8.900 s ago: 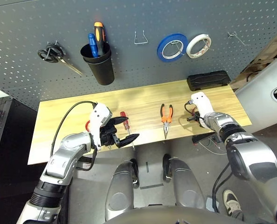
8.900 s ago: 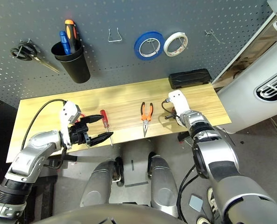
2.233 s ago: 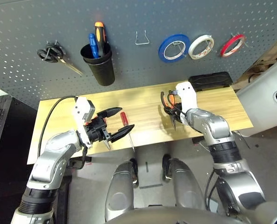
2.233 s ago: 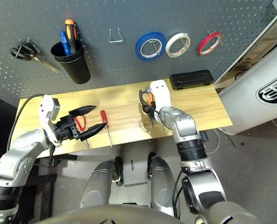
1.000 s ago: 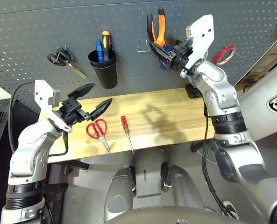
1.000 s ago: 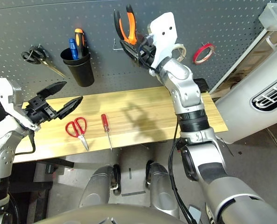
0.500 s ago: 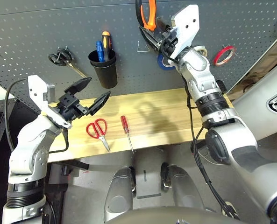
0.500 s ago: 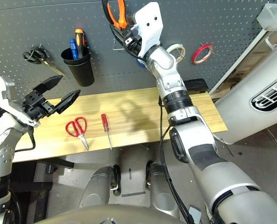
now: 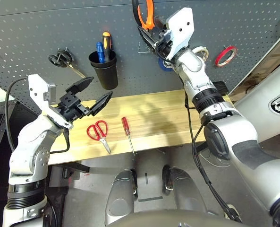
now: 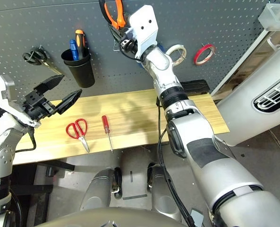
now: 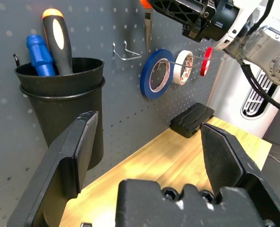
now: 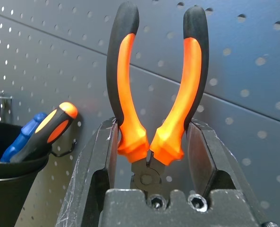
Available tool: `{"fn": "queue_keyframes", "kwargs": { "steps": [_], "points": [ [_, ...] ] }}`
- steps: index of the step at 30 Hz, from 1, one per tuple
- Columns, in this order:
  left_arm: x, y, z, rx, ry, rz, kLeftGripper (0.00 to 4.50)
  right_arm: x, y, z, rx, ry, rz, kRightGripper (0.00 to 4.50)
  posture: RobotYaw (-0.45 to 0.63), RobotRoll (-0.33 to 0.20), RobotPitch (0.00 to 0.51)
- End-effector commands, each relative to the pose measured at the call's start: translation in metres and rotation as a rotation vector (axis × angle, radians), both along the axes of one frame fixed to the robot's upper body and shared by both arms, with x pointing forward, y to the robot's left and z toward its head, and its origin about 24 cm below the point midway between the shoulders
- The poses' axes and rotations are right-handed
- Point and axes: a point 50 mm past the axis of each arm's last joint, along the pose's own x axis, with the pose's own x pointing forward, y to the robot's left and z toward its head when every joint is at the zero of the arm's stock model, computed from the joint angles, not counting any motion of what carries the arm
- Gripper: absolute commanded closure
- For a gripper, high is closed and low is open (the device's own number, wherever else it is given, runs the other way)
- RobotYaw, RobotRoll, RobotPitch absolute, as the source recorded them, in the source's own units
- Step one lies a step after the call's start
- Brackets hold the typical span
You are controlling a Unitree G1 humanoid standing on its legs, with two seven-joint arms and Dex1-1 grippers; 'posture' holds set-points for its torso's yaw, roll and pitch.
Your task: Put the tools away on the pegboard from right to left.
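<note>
I need to next move my left gripper to the red-handled screwdriver and close it on its handle's end [image 9: 127,132] beside the metal rod.
My right gripper [image 9: 153,34] is raised against the pegboard [image 9: 36,28] and shut on the orange-and-black pliers [image 12: 151,109], whose handles point up. It holds them just above an empty wire hook [image 9: 142,47]. A thin red tape ring [image 9: 225,55] hangs on the pegboard at the far right. On the wooden table [image 9: 168,118] lie the red-handled scissors [image 9: 98,132] and the red-handled screwdriver [image 9: 127,130]. My left gripper [image 9: 90,93] hovers open above the table, left of the scissors, holding nothing.
A black cup [image 9: 104,68] with two screwdrivers and black-handled scissors [image 9: 64,61] hang on the board's left. Blue tape [image 11: 156,73] and white tape [image 9: 203,51] hang right of the wire hook. A black case [image 9: 220,87] lies at the table's back right; a white machine [image 9: 272,94] stands beyond.
My right gripper has lifted the pliers from the table up to the pegboard, over the wire hook. The left arm has risen and moved a little sideways.
</note>
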Motion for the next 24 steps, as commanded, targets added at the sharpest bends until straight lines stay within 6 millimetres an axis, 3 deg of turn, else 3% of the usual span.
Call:
{"fn": "queue_keyframes", "kwargs": {
  "steps": [1,14,24],
  "points": [
    [-0.005,-0.002,0.001,0.007,0.012,-0.022,0.0,-0.002,0.004,0.009,0.001,-0.05,0.005,2.22,0.13,0.0,0.125],
    [-0.011,-0.013,0.005,0.009,0.029,-0.062,0.0,-0.004,0.001,0.025,0.024,-0.119,0.003,2.22,0.13,0.0,0.205],
    [-0.011,-0.015,0.009,0.019,0.044,-0.073,0.0,0.001,-0.003,0.017,0.04,-0.073,-0.04,2.22,0.14,0.0,0.232]
  ]
}}
